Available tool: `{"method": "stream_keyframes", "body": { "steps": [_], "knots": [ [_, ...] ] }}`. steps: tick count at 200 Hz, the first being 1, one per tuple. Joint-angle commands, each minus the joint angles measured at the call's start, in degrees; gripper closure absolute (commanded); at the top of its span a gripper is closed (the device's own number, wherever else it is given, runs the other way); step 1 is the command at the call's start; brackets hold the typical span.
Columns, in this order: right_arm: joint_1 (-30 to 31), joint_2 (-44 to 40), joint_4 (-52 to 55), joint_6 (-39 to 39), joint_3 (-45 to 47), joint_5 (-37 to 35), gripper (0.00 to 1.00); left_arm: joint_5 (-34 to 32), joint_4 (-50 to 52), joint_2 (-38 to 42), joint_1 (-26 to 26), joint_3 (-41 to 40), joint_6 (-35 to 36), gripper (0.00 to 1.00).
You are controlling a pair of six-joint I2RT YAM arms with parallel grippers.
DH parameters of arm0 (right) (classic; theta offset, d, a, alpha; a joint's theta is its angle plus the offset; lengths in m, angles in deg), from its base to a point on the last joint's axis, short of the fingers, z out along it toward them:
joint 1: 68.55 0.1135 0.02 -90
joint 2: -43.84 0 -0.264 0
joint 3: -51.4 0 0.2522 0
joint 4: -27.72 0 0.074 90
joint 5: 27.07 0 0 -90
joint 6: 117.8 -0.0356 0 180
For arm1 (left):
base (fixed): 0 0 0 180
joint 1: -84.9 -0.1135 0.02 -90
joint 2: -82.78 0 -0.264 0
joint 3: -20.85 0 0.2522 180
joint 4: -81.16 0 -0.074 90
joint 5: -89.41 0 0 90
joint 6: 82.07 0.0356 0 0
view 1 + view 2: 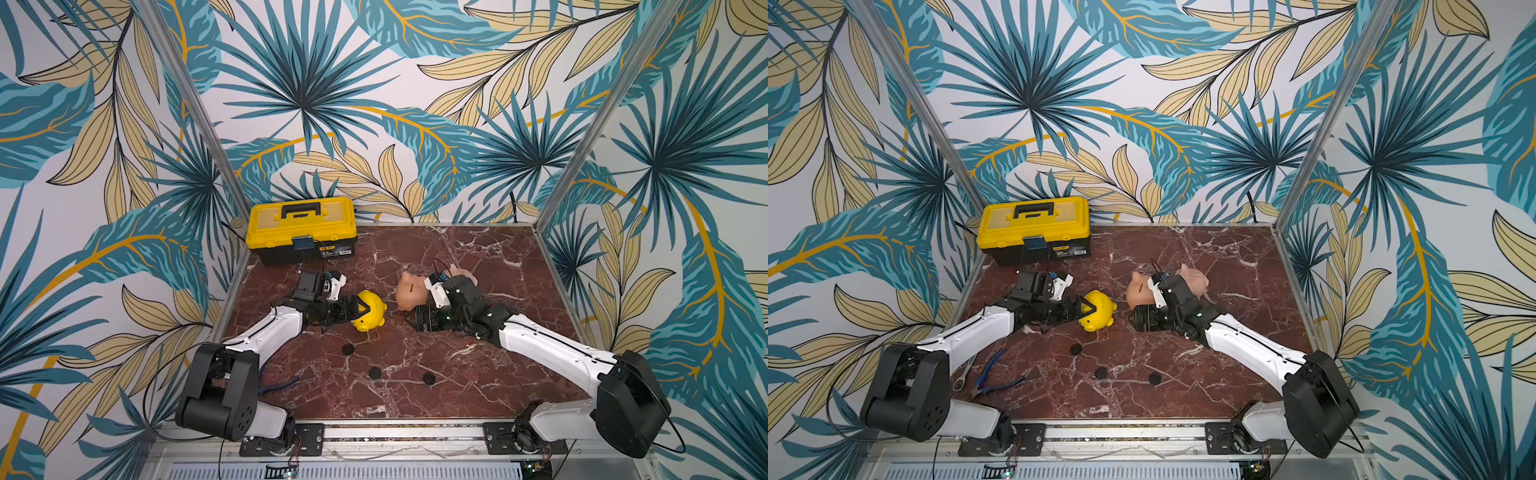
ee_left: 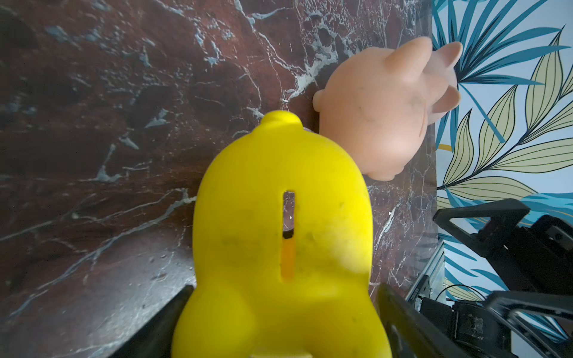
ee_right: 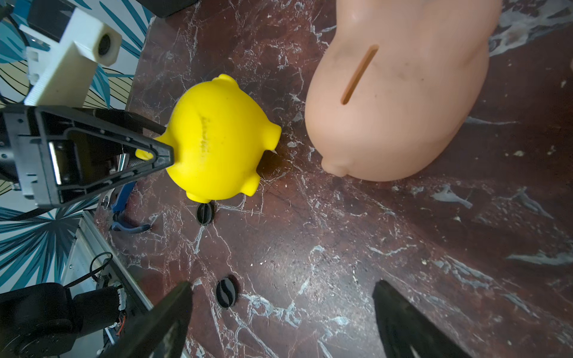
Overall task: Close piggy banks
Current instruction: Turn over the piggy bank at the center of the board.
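I will close my right gripper on the bar across the middle black disc (image 3: 226,291), the one that lies between the other black discs.
The yellow piggy bank (image 1: 371,316) (image 1: 1101,311) lies tipped on the marble table (image 1: 478,374), its coin slot facing the left wrist camera (image 2: 279,217). My left gripper (image 1: 360,309) (image 2: 282,289) is open, its fingers on either side of the pig's head. The peach piggy bank (image 1: 409,291) (image 3: 393,108) stands just right of it. The pink piggy bank (image 1: 1196,278) sits behind my right arm, partly hidden. My right gripper (image 1: 415,318) (image 3: 282,288) is open over bare table in front of the peach pig, holding nothing.
Three small black discs (image 1: 348,349) (image 1: 375,372) (image 1: 429,378) lie on the front half of the table. A yellow-and-black toolbox (image 1: 302,228) stands at the back left. Blue-handled pliers (image 1: 992,374) and a wrench (image 1: 963,376) lie by the left arm's base.
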Motion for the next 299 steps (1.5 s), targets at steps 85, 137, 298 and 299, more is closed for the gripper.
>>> {"method": "stream_keyframes", "body": {
  "steps": [85, 137, 298, 299],
  "knots": [
    [3.9, -3.4, 9.3, -2.5, -3.0, -6.7, 0.11, -2.5, -2.6, -0.7, -1.3, -0.9, 0.6, 0.01],
    [7.6, -4.4, 11.4, -3.6, -3.8, -10.6, 0.13, -6.4, -2.5, 0.7, -1.4, -1.9, -0.4, 0.0],
    [14.0, -1.3, 12.6, -4.0, -7.2, -13.0, 0.13, -15.7, 9.4, 5.9, -2.8, 1.5, 4.5, 0.0],
    [14.0, -1.3, 12.6, -4.0, -7.2, -13.0, 0.13, -15.7, 9.4, 5.9, -2.8, 1.6, 4.5, 0.0]
  ]
}}
